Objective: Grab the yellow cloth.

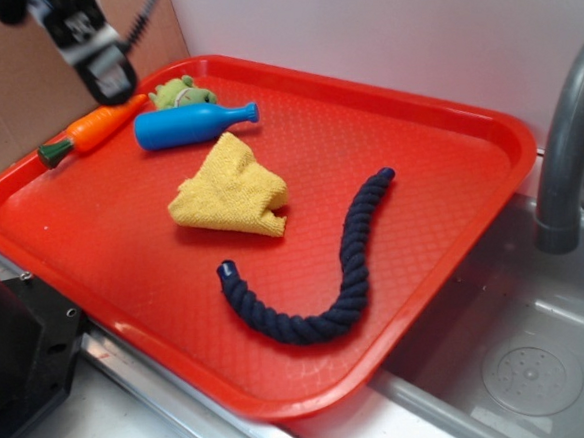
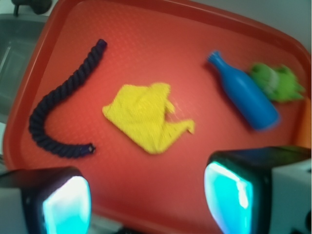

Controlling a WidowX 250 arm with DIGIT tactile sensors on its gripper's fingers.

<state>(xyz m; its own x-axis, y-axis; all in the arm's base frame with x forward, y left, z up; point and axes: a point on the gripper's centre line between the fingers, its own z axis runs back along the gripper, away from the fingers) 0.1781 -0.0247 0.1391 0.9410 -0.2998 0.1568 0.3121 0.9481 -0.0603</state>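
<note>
Next, my gripper needs to go to the crumpled middle of the yellow cloth (image 1: 226, 198) (image 2: 148, 115) and close there, between its corners.
The yellow cloth (image 1: 230, 189) lies crumpled near the middle of the red tray (image 1: 454, 238). In the wrist view the cloth (image 2: 146, 117) sits ahead of the fingers. My gripper (image 1: 109, 79) hangs high over the tray's left side, to the left of the cloth. In the wrist view the gripper (image 2: 146, 202) is open and empty, with a wide gap between its fingers (image 2: 66, 207).
A blue bottle (image 1: 190, 125) and a green plush toy (image 1: 180, 91) lie at the tray's far side. A dark blue rope (image 1: 326, 277) curves across the near right part. A grey faucet (image 1: 568, 150) and sink (image 1: 523, 363) stand to the right.
</note>
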